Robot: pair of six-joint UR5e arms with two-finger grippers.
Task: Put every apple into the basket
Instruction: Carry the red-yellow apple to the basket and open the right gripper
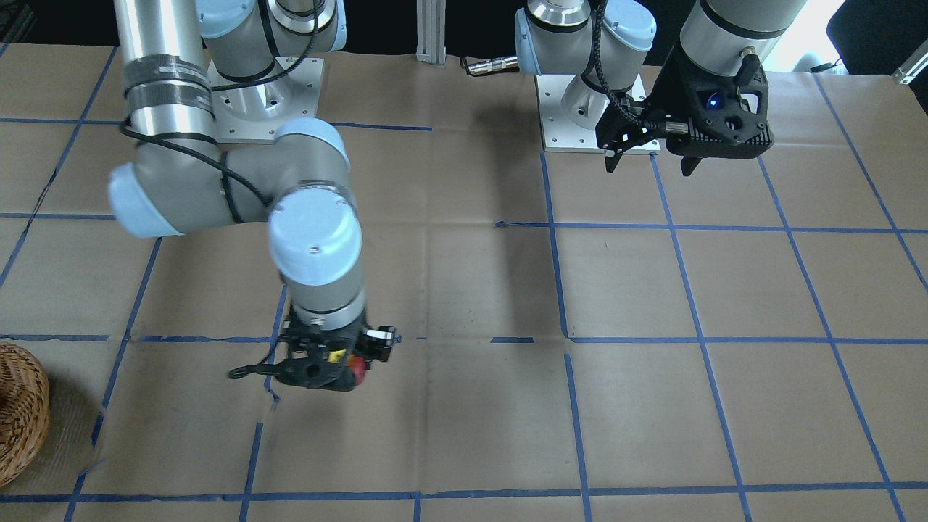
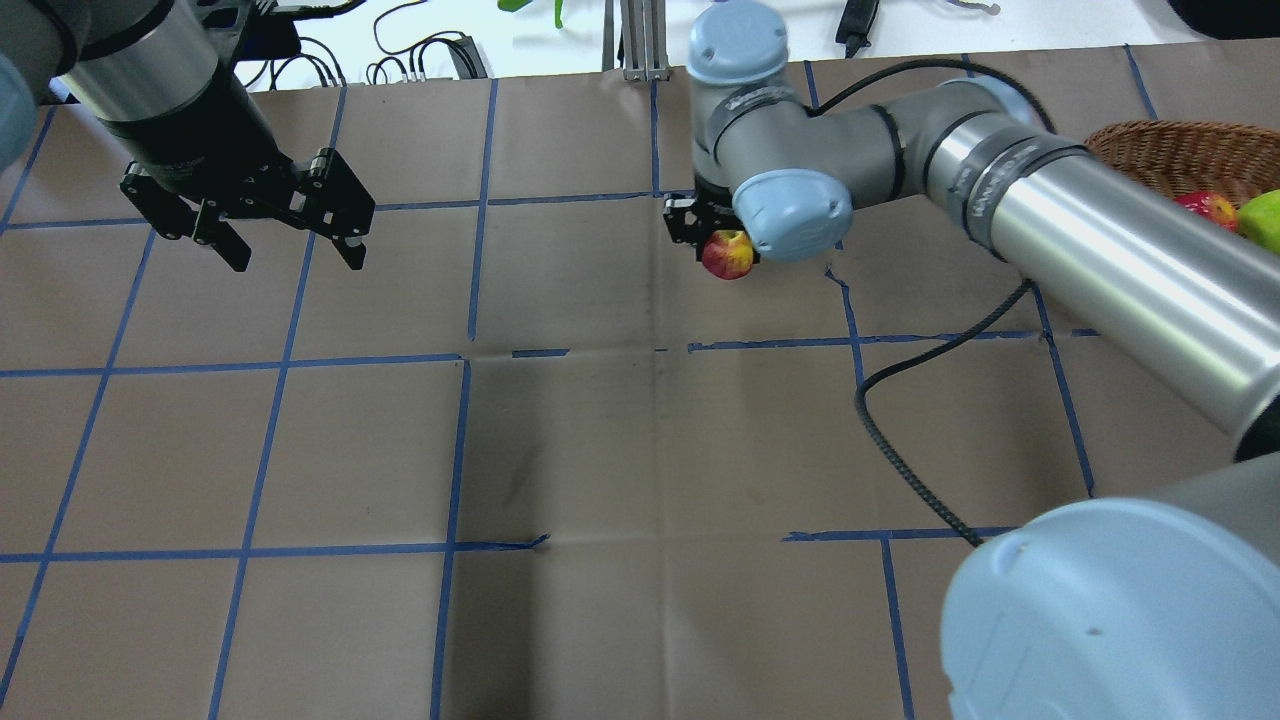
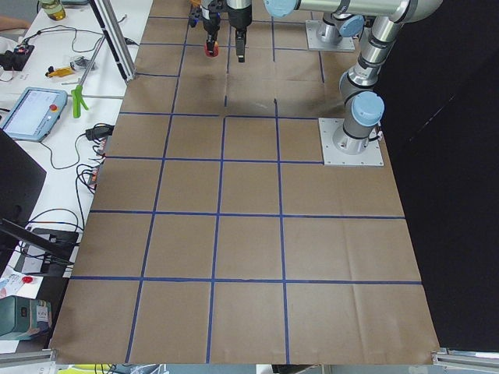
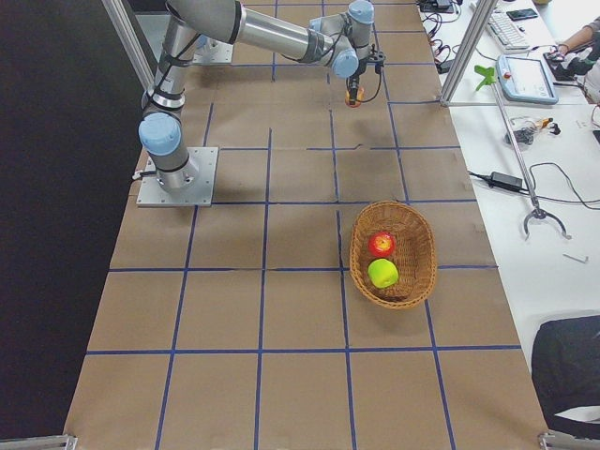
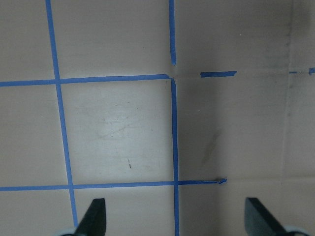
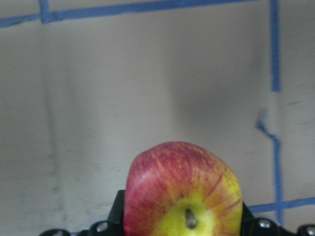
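The robot's right gripper needs to release the red apple inside the wicker basket (image 1: 14, 400), against the side of the basket that faces the middle of the table.
My right gripper (image 2: 720, 240) is shut on the red apple with yellow patches (image 2: 728, 256), holding it over the middle of the table's far side. The apple fills the bottom of the right wrist view (image 6: 184, 191), stem end toward the camera. It also shows in the front view (image 1: 357, 366) and the right side view (image 4: 354, 97). The wicker basket (image 4: 356, 246) stands toward the table's right end. It holds the green apple (image 4: 382, 273) and the deep red apple (image 4: 381, 245). My left gripper (image 2: 298, 255) is open and empty, high over the left side.
The table is covered in brown paper with a blue tape grid (image 2: 460, 360). The right arm's long link (image 2: 1100, 250) stretches between the basket (image 2: 1170, 150) and the held apple. A black cable (image 2: 900, 460) hangs from that arm. Both arm bases (image 1: 594, 109) are at the robot's edge.
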